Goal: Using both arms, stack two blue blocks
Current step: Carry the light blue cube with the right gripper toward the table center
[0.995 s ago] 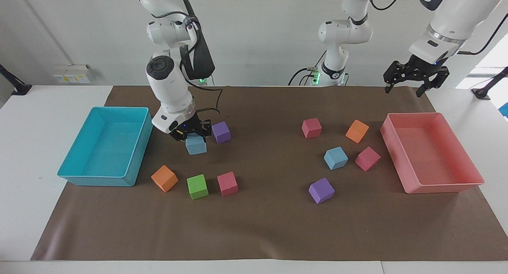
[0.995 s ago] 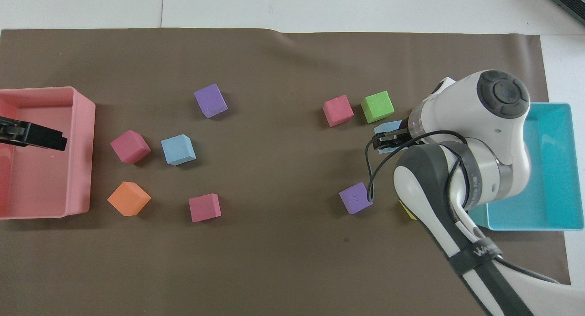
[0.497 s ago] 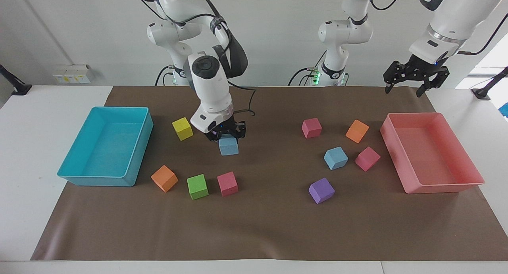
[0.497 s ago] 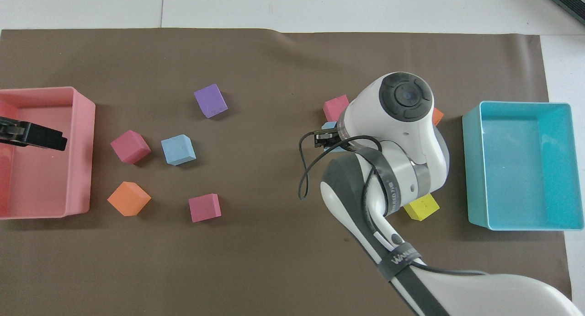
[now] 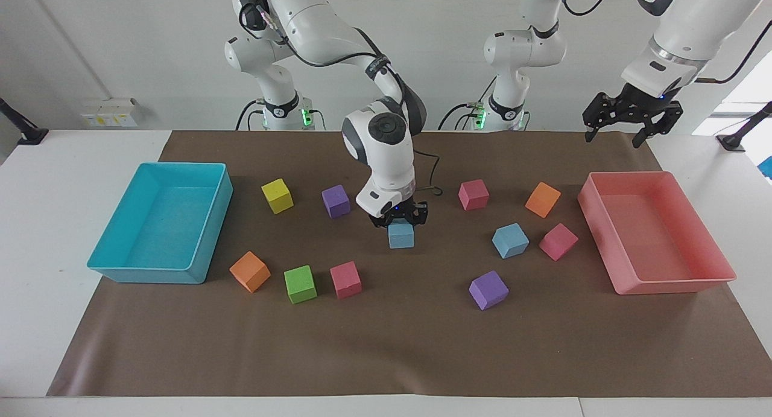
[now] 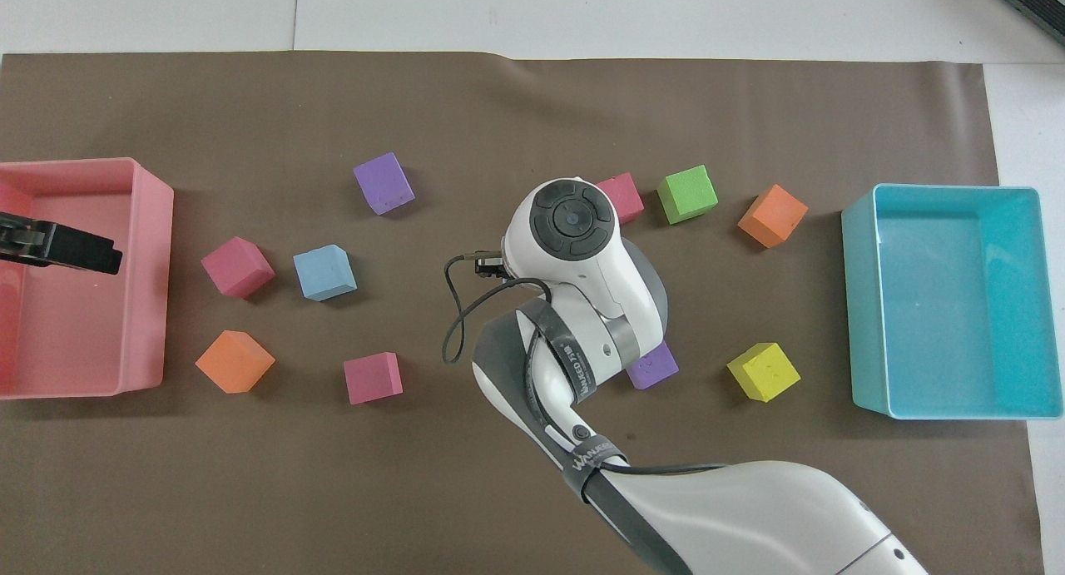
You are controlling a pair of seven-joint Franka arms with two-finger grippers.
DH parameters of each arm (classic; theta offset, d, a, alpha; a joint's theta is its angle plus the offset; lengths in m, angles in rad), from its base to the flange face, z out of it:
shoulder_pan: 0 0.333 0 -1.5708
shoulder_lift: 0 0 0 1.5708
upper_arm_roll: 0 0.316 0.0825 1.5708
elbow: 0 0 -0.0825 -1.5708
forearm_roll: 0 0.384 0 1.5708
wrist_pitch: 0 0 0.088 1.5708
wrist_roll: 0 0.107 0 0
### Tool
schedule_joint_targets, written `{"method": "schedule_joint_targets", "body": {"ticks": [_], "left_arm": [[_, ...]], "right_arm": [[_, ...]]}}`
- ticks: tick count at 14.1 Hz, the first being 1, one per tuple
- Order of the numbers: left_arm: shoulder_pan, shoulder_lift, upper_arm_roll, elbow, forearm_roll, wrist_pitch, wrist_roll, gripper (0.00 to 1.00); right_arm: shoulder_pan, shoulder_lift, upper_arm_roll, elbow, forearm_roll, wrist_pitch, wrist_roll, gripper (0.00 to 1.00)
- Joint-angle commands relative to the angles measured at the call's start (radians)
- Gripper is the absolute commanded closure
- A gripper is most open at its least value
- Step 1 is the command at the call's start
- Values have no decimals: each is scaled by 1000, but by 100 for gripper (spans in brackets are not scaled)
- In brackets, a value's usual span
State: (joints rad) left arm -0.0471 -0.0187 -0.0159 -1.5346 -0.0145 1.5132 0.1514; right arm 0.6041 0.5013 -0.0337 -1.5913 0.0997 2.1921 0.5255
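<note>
I need to set the sky-blue block, now low over the mat's middle, on the brown mat (image 6: 534, 299) between the other blue block and the yellow cube with my right gripper.
My right gripper (image 5: 400, 219) is shut on a sky-blue block (image 5: 401, 235) and holds it low over the middle of the brown mat. In the overhead view my right arm's wrist (image 6: 569, 225) hides that block. The second blue block (image 5: 510, 240) lies on the mat toward the left arm's end, beside a red cube (image 5: 558, 241); it also shows in the overhead view (image 6: 324, 272). My left gripper (image 5: 630, 122) is open and empty, raised and waiting over the pink tray's (image 5: 663, 286) end of the table; in the overhead view it (image 6: 62, 249) is over that tray.
A turquoise tray (image 5: 145, 275) stands at the right arm's end. Loose cubes lie around: yellow (image 5: 277, 195), purple (image 5: 335, 201), orange (image 5: 249, 271), green (image 5: 300, 283), red (image 5: 345, 279), purple (image 5: 488, 289), red (image 5: 473, 194), red, orange (image 5: 542, 199).
My right gripper has carried the blue block from beside the turquoise tray toward the middle of the mat, toward the left arm's end. The left arm has not moved.
</note>
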Motion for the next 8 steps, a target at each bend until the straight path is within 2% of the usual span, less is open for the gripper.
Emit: {"method": "schedule_joint_targets", "body": {"ticks": [1,8], "left_arm": [[13,-23,-7,-21,-10,-8,-4,0],[13,-23,-7,-21,-9,-8,-4,0]], "right_arm": [[20,28,-3,10,12,37,10,100],[20,10,-3,-85,11,58,2,100]]}}
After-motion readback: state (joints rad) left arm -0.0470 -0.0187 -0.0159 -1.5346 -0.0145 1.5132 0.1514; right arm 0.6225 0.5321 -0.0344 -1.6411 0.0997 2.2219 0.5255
